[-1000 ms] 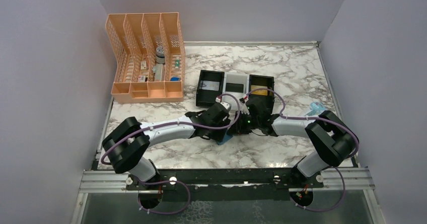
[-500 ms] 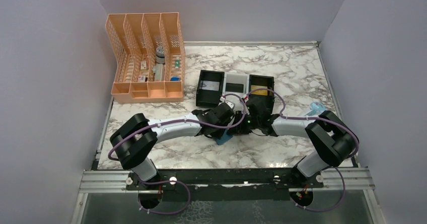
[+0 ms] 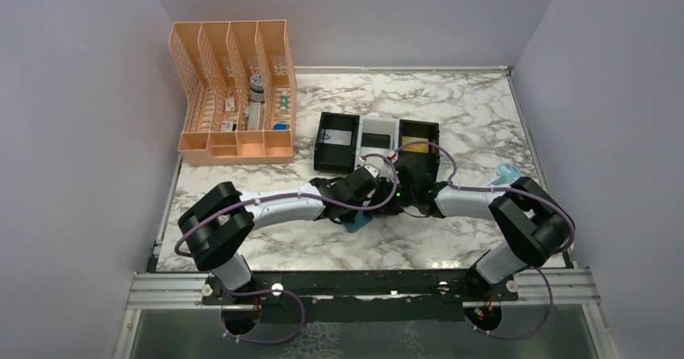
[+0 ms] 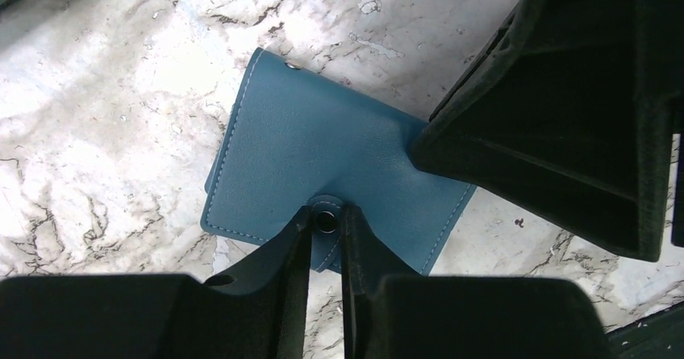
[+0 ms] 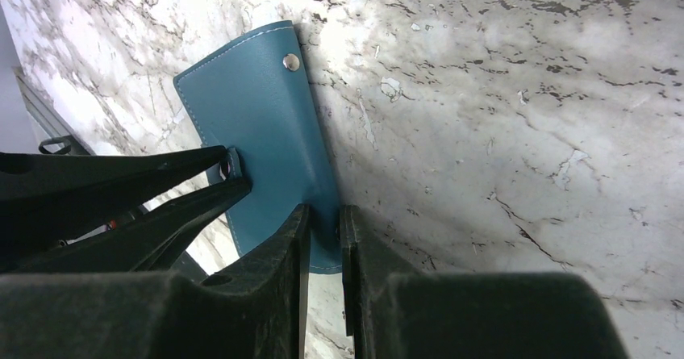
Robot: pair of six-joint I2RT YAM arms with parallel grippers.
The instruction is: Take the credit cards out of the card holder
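Note:
The snap tab is folded over the card holder's cover, so my left gripper needs to back off and take the tab beyond the card holder's edge [image 4: 324, 264] before it opens the card holder.
The teal-blue card holder [image 4: 323, 157] lies folded shut, outer side showing, on the marble table, and also shows in the right wrist view [image 5: 258, 125]. In the top view only a blue corner of it [image 3: 360, 223] shows under the two grippers. My left gripper [image 4: 327, 218] is shut on its snap tab. My right gripper [image 5: 323, 214] is shut on the opposite edge. A pale grey card [image 3: 336, 137], a black card [image 3: 375, 139] and a gold card [image 3: 415, 144] each lie in one compartment of the black-and-white tray [image 3: 377, 125].
An orange mesh desk organizer [image 3: 234, 93] with small items stands at the back left. A small clear-blue object [image 3: 506, 173] lies at the right table edge. Grey walls enclose the table on three sides. The tray sits just behind the grippers.
My left gripper has moved right, in against the right gripper over the card holder. The right arm has barely moved.

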